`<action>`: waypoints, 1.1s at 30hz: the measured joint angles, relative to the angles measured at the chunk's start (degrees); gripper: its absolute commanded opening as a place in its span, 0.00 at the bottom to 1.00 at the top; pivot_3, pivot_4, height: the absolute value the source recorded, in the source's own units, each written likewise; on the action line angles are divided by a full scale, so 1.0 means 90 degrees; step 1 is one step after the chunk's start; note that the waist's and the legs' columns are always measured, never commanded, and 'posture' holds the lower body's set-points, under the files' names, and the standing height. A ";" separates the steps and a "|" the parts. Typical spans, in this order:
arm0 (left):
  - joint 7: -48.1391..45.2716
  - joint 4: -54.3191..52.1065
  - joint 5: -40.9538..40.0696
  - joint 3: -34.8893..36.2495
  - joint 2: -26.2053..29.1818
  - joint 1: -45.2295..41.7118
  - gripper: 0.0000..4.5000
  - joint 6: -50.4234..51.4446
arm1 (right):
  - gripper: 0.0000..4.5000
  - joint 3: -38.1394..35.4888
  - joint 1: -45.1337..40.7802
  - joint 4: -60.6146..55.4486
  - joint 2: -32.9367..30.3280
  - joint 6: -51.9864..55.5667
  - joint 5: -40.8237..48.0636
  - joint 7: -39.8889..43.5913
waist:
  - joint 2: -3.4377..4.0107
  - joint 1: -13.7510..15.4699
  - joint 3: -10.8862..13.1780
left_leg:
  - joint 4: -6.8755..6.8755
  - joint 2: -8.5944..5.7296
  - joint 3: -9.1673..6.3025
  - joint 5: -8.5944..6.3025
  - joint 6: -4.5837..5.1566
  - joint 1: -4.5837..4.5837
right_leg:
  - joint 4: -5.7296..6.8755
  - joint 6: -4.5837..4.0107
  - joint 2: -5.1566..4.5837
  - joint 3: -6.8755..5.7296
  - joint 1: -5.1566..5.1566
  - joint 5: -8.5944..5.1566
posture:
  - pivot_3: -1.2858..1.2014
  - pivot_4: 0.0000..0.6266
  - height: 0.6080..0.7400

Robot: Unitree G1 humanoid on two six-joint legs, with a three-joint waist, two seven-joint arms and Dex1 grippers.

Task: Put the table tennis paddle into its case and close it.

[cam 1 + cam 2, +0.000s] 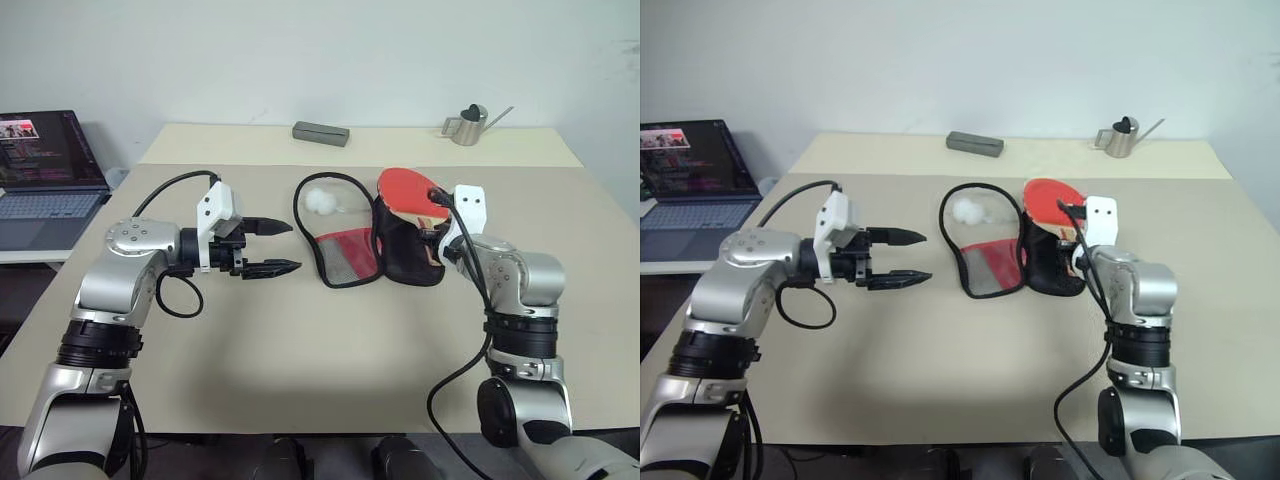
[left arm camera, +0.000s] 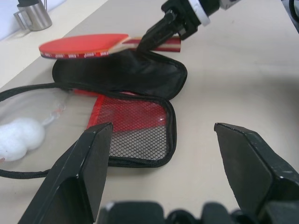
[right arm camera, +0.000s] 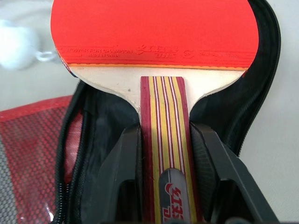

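Note:
My right gripper is going to release the table tennis paddle inside the black half of the case (image 1: 411, 228) (image 3: 163, 86), beside the red mesh half.
The case (image 1: 345, 255) lies unzipped and spread flat mid-table: a red mesh half with a white pompom (image 1: 322, 200) on the left, a black half (image 1: 408, 252) on the right. The table tennis paddle (image 1: 405, 187) is held level just over the black half, its red face pointing up. My right gripper (image 3: 166, 132) is shut on the striped wooden handle (image 3: 164, 107); the left wrist view also shows that gripper (image 2: 154, 37) on the handle. Left of the case, my left gripper (image 1: 293, 246) is open and empty, pointing at the mesh half (image 2: 135, 116).
A grey rectangular box (image 1: 320, 133) and a small metal watering can (image 1: 468, 125) stand at the far edge of the beige table (image 1: 300, 350). An open laptop (image 1: 45, 165) sits on a side surface to the left.

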 measured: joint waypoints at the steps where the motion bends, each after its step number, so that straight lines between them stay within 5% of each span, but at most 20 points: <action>1: 0.0000 -0.0019 -0.0019 0.0017 0.0000 0.0000 0.84 0.0000 | 0.24 0.0039 0.0045 0.0001 0.0025 -0.0040 -0.0058 -0.0032 | 0.0000 -0.0001 0.0000 | 0.0000 0.0000 0.0000 0.0000 0.0000 0.0000 | 0.0000 0.0000 0.0000 0.0000 -0.0001 0.0000 | 0.52 0.24 1.00; 33: 0.0157 -0.0035 -0.0083 0.0251 0.0000 -0.0140 0.84 0.0007 | 0.24 0.0476 0.0123 0.1449 0.0484 -0.1662 -0.0715 -0.0644 | -0.0003 -0.0032 -0.0002 | -0.0004 0.0002 0.0000 0.0000 0.0000 0.0001 | 0.0004 0.0000 0.0003 0.0002 -0.0005 0.0000 | 0.52 0.24 1.00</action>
